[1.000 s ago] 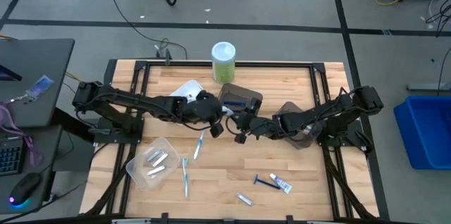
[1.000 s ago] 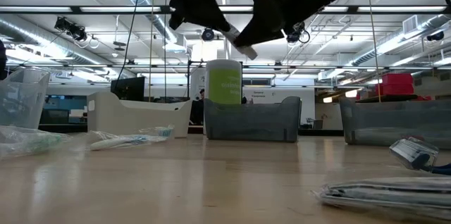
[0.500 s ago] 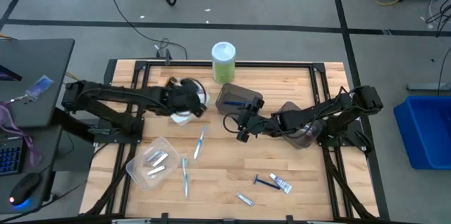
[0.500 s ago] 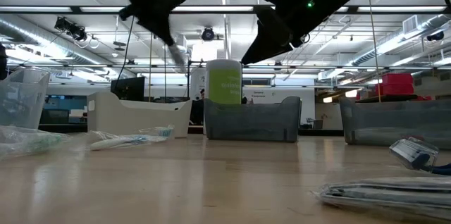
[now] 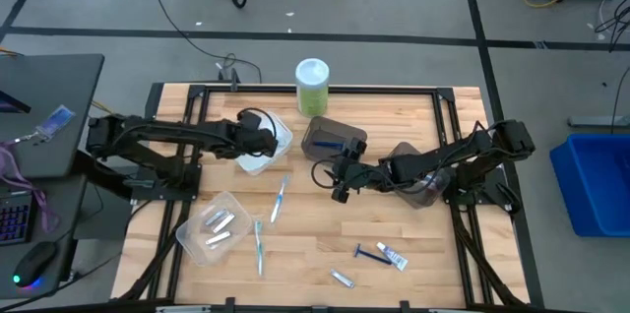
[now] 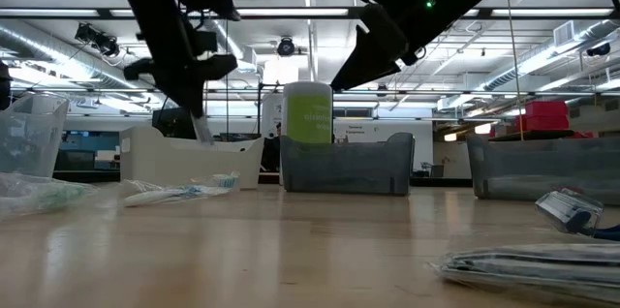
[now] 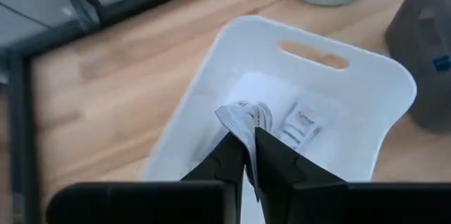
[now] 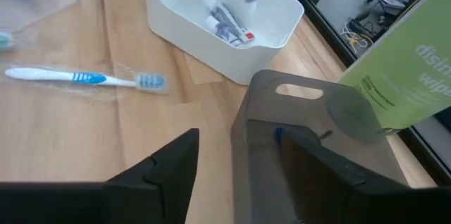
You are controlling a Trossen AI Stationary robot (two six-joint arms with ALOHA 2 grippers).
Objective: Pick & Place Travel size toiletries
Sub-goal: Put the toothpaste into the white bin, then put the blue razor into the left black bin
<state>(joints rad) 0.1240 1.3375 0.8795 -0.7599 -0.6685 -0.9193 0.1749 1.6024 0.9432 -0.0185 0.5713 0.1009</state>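
Next, my right gripper moves next to the blue razor that lies beside the white tube on the table and closes on the middle of its handle (image 5: 374, 256).
My left gripper (image 7: 248, 141) hangs over the white bin (image 5: 274, 128), shut on a small white tube (image 7: 239, 120). The low view shows that tube (image 6: 201, 131) sticking down below the fingers, above the bin's rim. Other tubes (image 8: 227, 20) lie in the white bin. My right gripper (image 8: 239, 182) is open and hovers over bare table in front of the dark bin (image 5: 333, 139). Two toothbrushes (image 5: 279, 200) (image 5: 259, 244), a blue razor (image 5: 366, 252) and two tubes (image 5: 392, 257) (image 5: 342, 278) lie flat on the table. Silver tubes rest in the clear bin (image 5: 212, 226). My left gripper pinches the white tube between its two fingers, which point down from above. The tube's flat crimped end (image 7: 225, 115) shows past the fingertips. The tube is lifted clear, hanging over the inside of the white bin.
A tall green canister (image 5: 312, 87) stands at the far edge behind the bins. A second dark bin (image 5: 421, 183) sits under my right arm. Bare wood lies between the toothbrushes and the razor. A blue crate (image 5: 596, 180) stands off the table to the right.
My left gripper has carried the white tube away from my right gripper at the table's middle, toward the left and far side, and has come down over the white bin. It stays shut on the tube. My right gripper has kept about the same place.
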